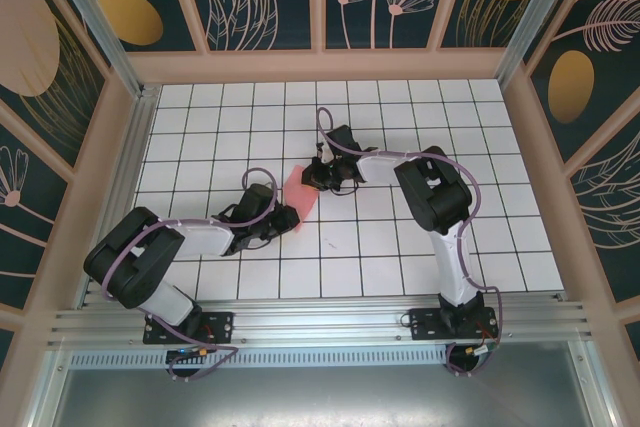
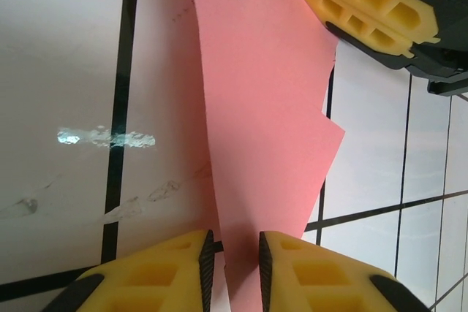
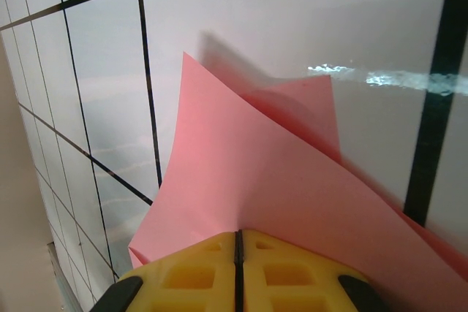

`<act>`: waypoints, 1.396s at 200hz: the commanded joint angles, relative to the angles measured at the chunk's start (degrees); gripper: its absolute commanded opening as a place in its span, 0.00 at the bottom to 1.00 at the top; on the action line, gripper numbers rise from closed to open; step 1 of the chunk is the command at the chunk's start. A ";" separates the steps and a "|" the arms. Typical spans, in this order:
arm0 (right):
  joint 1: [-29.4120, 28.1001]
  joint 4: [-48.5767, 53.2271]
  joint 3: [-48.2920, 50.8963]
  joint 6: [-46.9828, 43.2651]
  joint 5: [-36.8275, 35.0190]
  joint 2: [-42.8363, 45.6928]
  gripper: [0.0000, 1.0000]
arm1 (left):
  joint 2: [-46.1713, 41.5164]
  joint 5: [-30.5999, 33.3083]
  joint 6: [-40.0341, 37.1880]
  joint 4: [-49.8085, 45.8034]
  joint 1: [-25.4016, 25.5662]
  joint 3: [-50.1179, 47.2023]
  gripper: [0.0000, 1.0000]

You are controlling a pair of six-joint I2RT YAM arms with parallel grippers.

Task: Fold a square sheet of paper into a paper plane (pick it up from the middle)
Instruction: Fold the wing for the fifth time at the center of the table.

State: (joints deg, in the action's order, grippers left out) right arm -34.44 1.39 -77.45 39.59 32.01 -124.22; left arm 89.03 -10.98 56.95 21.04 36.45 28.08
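Observation:
The fingers of my left gripper are open around the narrow end of the paper. My left gripper will pinch that narrow end before my right gripper grips again.
The salmon-pink sheet of paper (image 1: 303,191) is folded and creased, lifted off the tiled floor between the two grippers. My right gripper (image 1: 318,179) is shut on the paper's far end; in the right wrist view its yellow pads (image 3: 238,253) press together on the paper's edge (image 3: 278,180), which fans out in two layers. My left gripper (image 1: 288,215) is at the near end. In the left wrist view its jaws (image 2: 235,268) stand slightly apart, with the paper's narrow end (image 2: 256,107) running between them. The right gripper's fingers (image 2: 358,5) show at the top right.
The white tiled floor (image 1: 400,247) with black grid lines surrounds the paper. Wooden walls (image 1: 320,65) with patterned panels close in the back and sides. An aluminium rail (image 1: 320,322) carries both arm bases at the near edge.

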 commanded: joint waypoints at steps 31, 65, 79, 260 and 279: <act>0.69 2.07 2.64 0.35 -2.86 -2.13 0.10 | -0.18 0.18 0.91 1.34 0.34 -0.31 0.08; 1.79 -0.10 2.51 0.53 0.27 0.92 0.26 | -1.01 2.44 -1.93 -2.94 0.38 1.10 0.00; 2.62 -0.86 2.55 0.03 0.77 3.30 0.34 | -1.19 4.10 -4.19 -7.01 0.47 2.66 0.00; 2.33 5.32 4.41 -6.50 -0.41 3.66 0.12 | 12.23 24.10 -18.50 -37.39 9.90 23.90 0.00; 2.75 5.56 4.42 -6.21 -0.34 2.87 0.12 | 12.99 26.24 -19.25 -38.98 10.87 25.35 0.00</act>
State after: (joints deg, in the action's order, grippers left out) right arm -32.32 6.31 -73.82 32.10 32.36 -119.77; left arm 99.68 11.05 39.59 -11.90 46.09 51.92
